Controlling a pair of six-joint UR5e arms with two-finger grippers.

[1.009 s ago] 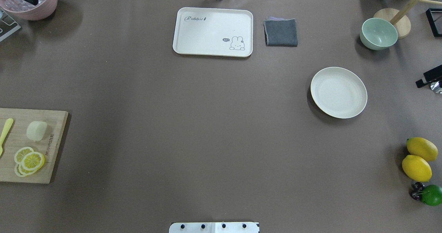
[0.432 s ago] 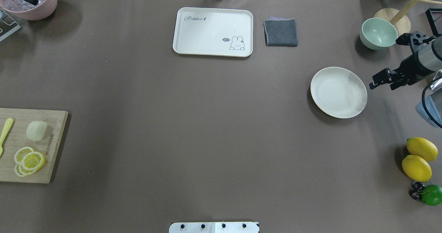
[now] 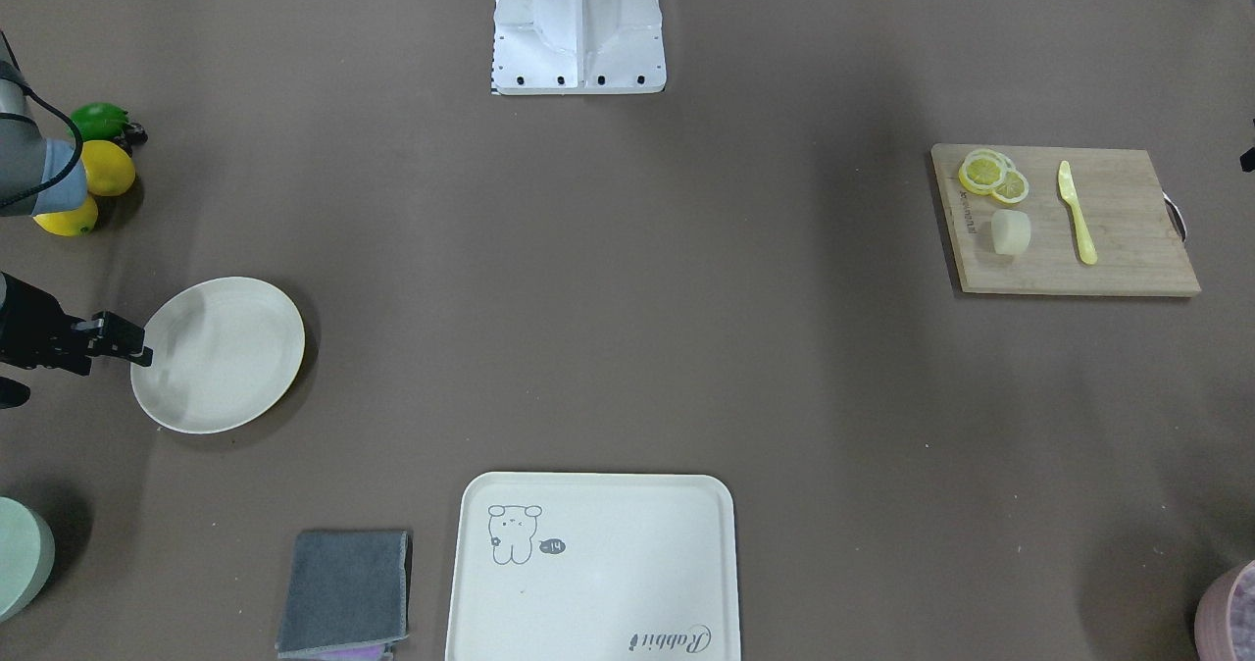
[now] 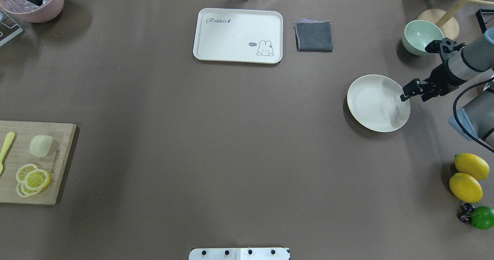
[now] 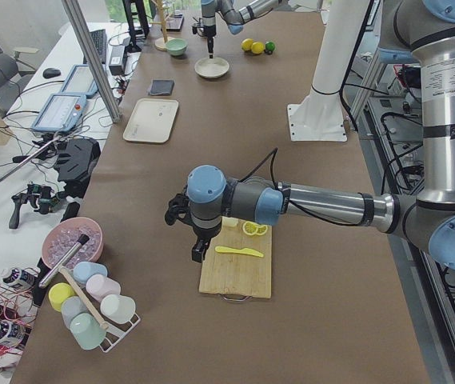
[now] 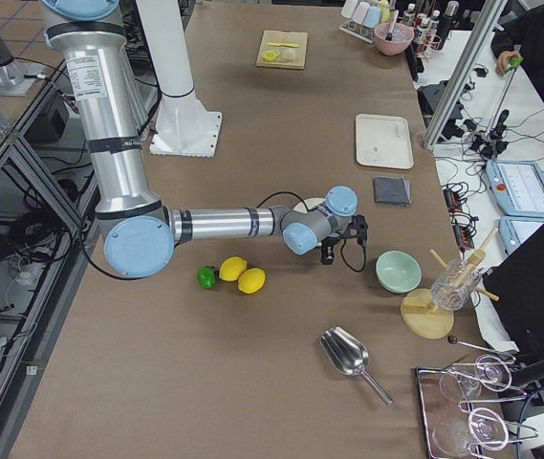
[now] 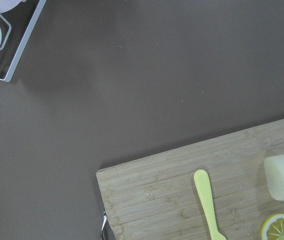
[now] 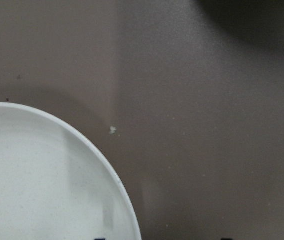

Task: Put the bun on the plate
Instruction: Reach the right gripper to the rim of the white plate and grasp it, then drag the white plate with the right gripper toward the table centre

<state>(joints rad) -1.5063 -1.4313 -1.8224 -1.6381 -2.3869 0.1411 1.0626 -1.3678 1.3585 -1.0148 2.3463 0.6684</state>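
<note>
I will next move my left gripper to the bun by the lemon slices and grab the bun's sides (image 3: 1010, 232) (image 7: 283, 177), with one finger toward the yellow knife.
The bun (image 4: 41, 145), a small pale cream block, lies on the wooden cutting board (image 4: 63, 163) at the table's left edge; it also shows in the left wrist view (image 7: 283, 177). Far to the right sits the round cream plate (image 4: 378, 103), bare. My right gripper (image 4: 405, 95) hangs over the plate's right rim (image 3: 157, 328). Its fingertips just show, wide apart, at the bottom of the right wrist view, so it is open and holds nothing. My left gripper (image 5: 200, 250) hovers by the board's outer end, and I cannot tell its state.
Lemon slices (image 4: 32, 179) and a yellow knife (image 4: 7, 146) share the board with the bun. A rabbit-print tray (image 4: 238, 35) and grey cloth (image 4: 313, 36) lie at the back. A green bowl (image 4: 422, 37) and lemons (image 4: 466, 186) stand near the right arm.
My right arm has come in from the right edge and moved left until its gripper reached the plate's right rim. The bun and plate have not moved.
</note>
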